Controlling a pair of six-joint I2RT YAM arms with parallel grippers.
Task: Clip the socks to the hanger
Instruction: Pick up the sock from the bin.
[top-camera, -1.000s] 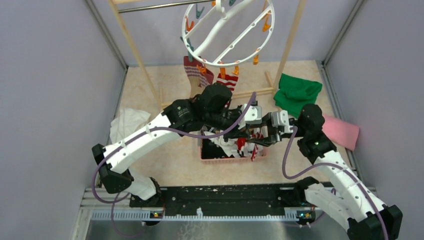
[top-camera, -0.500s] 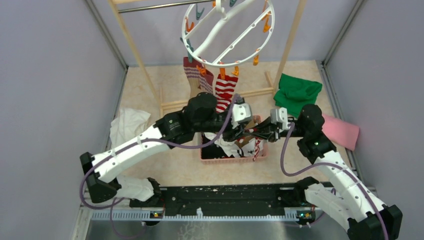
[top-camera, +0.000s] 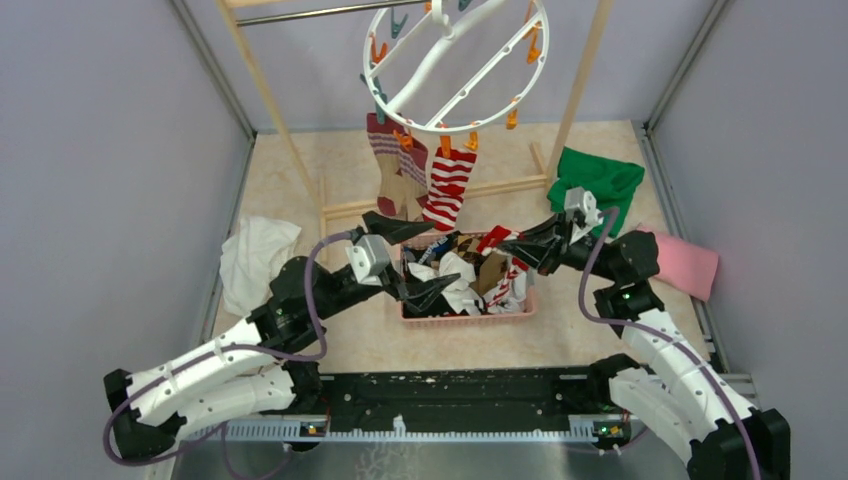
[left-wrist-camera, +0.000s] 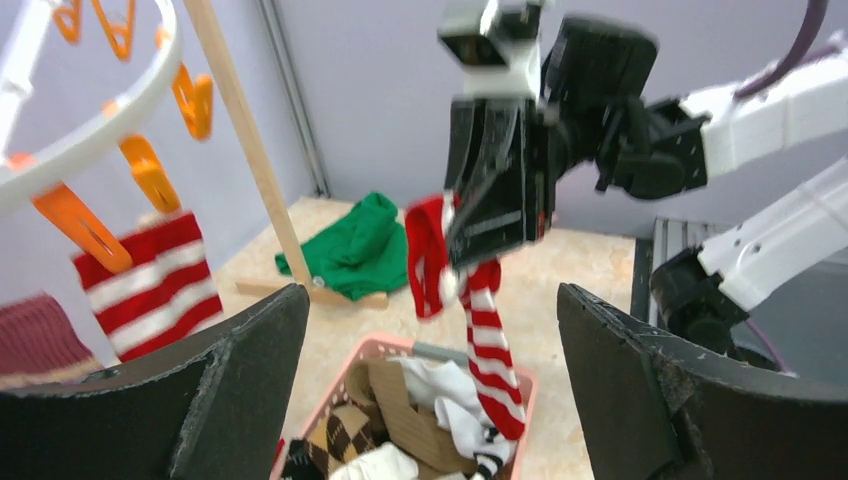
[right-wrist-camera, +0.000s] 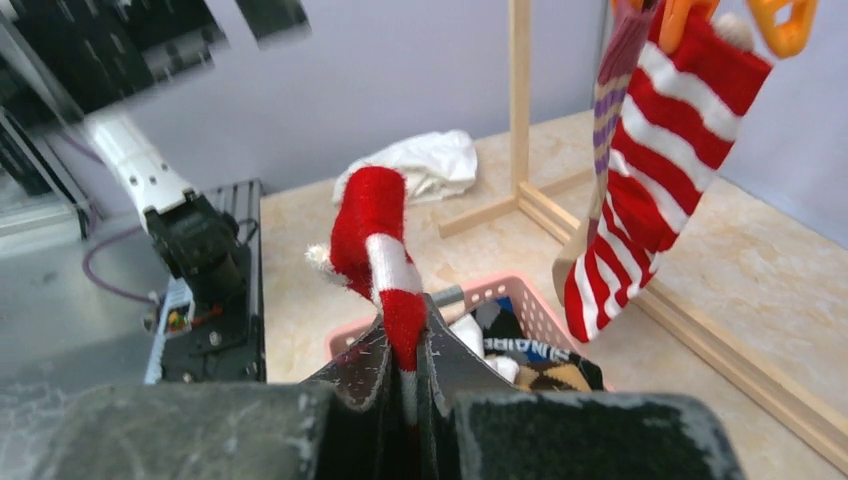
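The robot's right gripper pinches the striped sock below its folded cuff, so next the left gripper takes the cuff's edge (right-wrist-camera: 325, 263) by the white tuft before clipping.
The white ring hanger (top-camera: 445, 129) hangs at the back with orange and teal pegs. A maroon-striped sock (top-camera: 385, 150) and a red-and-white striped sock (top-camera: 447, 185) are clipped to it. My right gripper (top-camera: 510, 243) (right-wrist-camera: 405, 350) is shut on another red-and-white striped sock (left-wrist-camera: 480, 320) (right-wrist-camera: 385, 250). That sock dangles over the pink basket (top-camera: 470, 315). Several more socks lie in the basket, argyle, tan and white. My left gripper (top-camera: 425, 258) (left-wrist-camera: 432, 295) stands wide open over the basket's left side, with nothing between its fingers.
A wooden rack frame (top-camera: 275, 110) carries the hanger, and its base bar crosses behind the basket. A green cloth (top-camera: 595, 185) and a pink cloth (top-camera: 685, 262) lie at the right. A white cloth (top-camera: 255, 255) lies at the left.
My left gripper opened, let go of the striped sock and drew back to the left and nearer. My right gripper shut on that sock and carried it up and to the right.
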